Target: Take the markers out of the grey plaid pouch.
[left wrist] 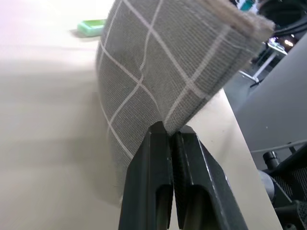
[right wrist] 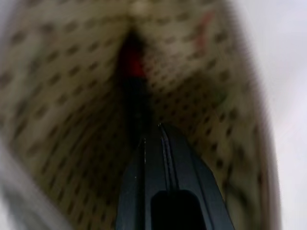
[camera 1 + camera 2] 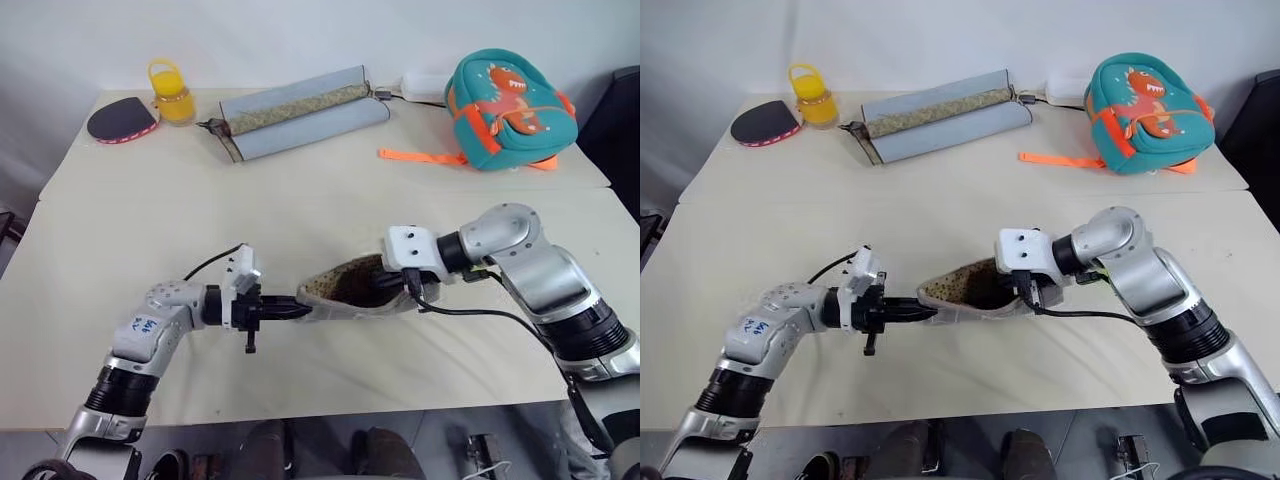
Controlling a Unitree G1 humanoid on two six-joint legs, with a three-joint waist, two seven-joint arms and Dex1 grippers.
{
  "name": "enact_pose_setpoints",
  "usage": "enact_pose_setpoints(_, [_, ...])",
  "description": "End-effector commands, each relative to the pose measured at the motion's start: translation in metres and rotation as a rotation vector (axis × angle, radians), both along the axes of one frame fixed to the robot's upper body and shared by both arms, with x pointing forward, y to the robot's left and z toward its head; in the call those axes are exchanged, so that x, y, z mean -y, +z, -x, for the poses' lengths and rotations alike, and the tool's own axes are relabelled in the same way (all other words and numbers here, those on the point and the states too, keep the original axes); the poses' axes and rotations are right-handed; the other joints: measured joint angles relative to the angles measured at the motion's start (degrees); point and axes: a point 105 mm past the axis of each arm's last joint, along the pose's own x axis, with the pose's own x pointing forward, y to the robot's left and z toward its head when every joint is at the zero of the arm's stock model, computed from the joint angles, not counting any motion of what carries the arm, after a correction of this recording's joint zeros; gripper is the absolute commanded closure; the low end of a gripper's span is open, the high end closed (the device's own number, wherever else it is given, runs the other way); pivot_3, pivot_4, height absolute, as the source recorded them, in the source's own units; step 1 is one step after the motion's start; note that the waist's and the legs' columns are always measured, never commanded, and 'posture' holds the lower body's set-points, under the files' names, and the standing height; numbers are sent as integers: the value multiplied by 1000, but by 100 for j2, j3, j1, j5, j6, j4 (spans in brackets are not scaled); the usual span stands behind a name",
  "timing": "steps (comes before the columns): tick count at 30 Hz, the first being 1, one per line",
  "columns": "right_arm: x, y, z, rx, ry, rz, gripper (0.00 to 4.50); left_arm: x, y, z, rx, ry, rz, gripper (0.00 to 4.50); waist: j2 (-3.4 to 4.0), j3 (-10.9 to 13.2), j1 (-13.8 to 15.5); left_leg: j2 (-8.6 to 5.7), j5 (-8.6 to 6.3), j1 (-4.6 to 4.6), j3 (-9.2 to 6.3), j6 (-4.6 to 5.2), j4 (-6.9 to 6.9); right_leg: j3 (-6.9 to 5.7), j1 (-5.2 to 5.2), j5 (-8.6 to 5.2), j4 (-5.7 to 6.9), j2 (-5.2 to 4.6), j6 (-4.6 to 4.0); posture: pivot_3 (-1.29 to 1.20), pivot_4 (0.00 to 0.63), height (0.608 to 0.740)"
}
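Note:
My closed right fingers stop short of the marker deep in the pouch; I should open them, reach deeper and grip the marker's dark body [image 2: 137, 105].
The grey plaid pouch [image 3: 335, 305] lies near the table's front edge, its mouth gaping so the beige dotted lining [image 2: 62, 96] shows. My left gripper [image 3: 300, 312] is shut on the pouch's left end, pinching the checked fabric [image 1: 158, 72] between its fingers. From the right, my right gripper [image 3: 385, 287] reaches into the pouch's mouth. Its fingers are pressed together [image 2: 160, 127] inside the lining. A marker [image 2: 134, 72] with a red end and dark barrel lies deep in the pouch, just ahead of those fingertips. I cannot tell whether they touch it.
At the back of the table lie a long pale blue-grey case [image 3: 300, 112], a teal dinosaur backpack [image 3: 505, 95] with orange straps, a yellow container [image 3: 172, 95] and a dark paddle [image 3: 120, 120]. The table's front edge [image 3: 330, 410] runs close below the pouch.

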Motion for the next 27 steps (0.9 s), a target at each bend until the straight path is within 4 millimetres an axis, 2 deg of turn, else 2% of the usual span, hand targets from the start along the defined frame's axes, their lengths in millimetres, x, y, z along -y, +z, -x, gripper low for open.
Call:
enact_pose_setpoints(1, [-14, 8, 10, 6, 30, -71, 4323, 3, 3, 3, 40, -2, 16, 4500, 0, 0, 1, 0, 0, 0, -1, 0, 0, 0, 0, 0, 0, -1, 0, 0, 150, 740])
enact_pose_setpoints(3, [-13, 4, 11, 3, 22, -52, 3915, 3, 2, 1, 42, 22, 28, 4500, 0, 0, 0, 0, 0, 1, -1, 0, 1, 0, 0, 0, 3, -1, 0, 0, 150, 740])
enact_pose_setpoints(8, [-13, -7, 12, -8, 23, -22, 2258, 2, -2, 0, 10, 57, 66, 4500, 0, 0, 3, -1, -1, 1, -3, 2, 11, 0, 2, 0, 9, -4, 0, 0, 150, 740])
enact_pose_setpoints(17, [-17, -35, 2, 7, 30, 43, 2258, 1, -10, 0, -11, 86, 71, 4500, -1, -1, -7, 0, 0, 5, -2, 1, 11, 0, 2, 0, 15, -2, 0, 0, 150, 740])
enact_pose_setpoints(22, [-26, -41, -5, 35, 31, 40, 2258, 0, -12, -1, -16, 96, 69, 4500, -1, -1, -29, 3, 0, 7, -1, 0, 11, 0, 1, 0, 19, 0, 0, 0, 150, 740])
enact_pose_setpoints(27, [-29, -49, 5, -11, 82, 48, 2258, 2, -12, -1, -12, 99, 71, 4500, -1, -1, -22, 2, 0, 7, -1, 0, 11, 0, 1, 0, 20, 0, 0, 0, 150, 740])
